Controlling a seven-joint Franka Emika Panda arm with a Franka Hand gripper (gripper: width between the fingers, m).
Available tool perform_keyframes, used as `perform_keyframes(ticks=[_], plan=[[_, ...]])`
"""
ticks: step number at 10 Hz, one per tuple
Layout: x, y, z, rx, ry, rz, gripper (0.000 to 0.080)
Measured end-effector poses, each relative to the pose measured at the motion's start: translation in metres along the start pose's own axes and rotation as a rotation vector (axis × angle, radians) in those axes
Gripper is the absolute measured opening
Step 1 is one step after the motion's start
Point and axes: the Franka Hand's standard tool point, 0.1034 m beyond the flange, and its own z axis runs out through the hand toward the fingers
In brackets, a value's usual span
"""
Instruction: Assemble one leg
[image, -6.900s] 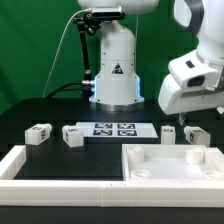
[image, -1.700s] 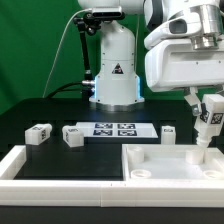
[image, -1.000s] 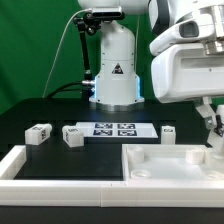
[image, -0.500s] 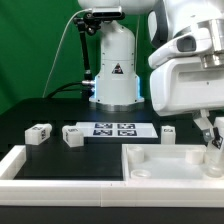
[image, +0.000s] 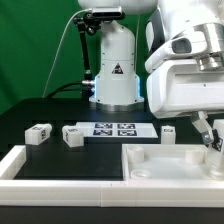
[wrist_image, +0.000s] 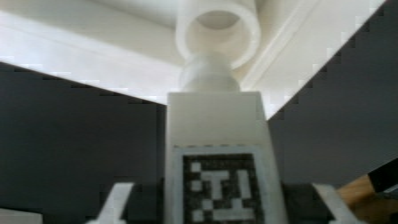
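Observation:
Next, my gripper releases the leg standing upright in the white panel's round corner socket (image: 212, 171) (wrist_image: 217, 30) just below the leg's narrow tip.
My gripper (image: 209, 133) is shut on a leg (image: 214, 144), a small white peg with a tag, and holds it over the near right corner of the large white recessed panel (image: 150, 152). In the wrist view the leg (wrist_image: 217, 120) stands between my fingers (wrist_image: 121, 200), its narrow tip pointing at a round socket (wrist_image: 221, 20) in the panel. I cannot tell whether the tip touches the socket. Three more legs lie on the table: two at the exterior view's left (image: 40, 132) (image: 72, 135) and one by the panel (image: 169, 133).
The marker board (image: 113, 129) lies on the black table between the loose legs. A white raised frame (image: 20, 160) runs along the front left. The robot's white base (image: 115, 70) stands behind the marker board.
The gripper has carried the leg towards the exterior view's right, onto the panel's near right corner. In the last half second it has hardly moved.

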Motion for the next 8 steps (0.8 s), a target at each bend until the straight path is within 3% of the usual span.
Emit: perform_keyframes(ticks=[5, 8], plan=[[0.001, -0.003, -0.008, 0.001, -0.003, -0.006, 0.0291], [-0.010, -0.002, -0.008, 0.001, -0.016, -0.003, 0.0291]])
